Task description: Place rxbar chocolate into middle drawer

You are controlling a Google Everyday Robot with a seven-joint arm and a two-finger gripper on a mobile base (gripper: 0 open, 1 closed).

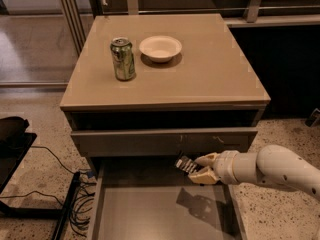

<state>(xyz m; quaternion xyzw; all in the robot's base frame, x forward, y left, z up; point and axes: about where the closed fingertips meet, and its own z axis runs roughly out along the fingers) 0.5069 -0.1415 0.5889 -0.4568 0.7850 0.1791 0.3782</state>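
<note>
The rxbar chocolate will be let go by my gripper toward the back of the middle drawer's bottom (pixel 173 193), halfway between the drawer's sides. It hangs above that open drawer now.
The rxbar chocolate (pixel 184 163), a small black bar with white lettering, is held in my gripper (pixel 202 168). The gripper's tan fingers (pixel 205 159) are shut on it. The white arm comes in from the right. The bar hangs above the back right part of the open middle drawer (pixel 150 209), a wide grey tray pulled out at the bottom of the view. The bar sits just below the front panel of the drawer above. The gripper's shadow falls on the drawer floor.
A green can (pixel 123 58) and a white bowl (pixel 160 48) stand on the cabinet top (pixel 210 69). The drawer above (pixel 150 141) has white scratches on its front. Black cables (pixel 75 209) and a dark object lie on the floor at the left.
</note>
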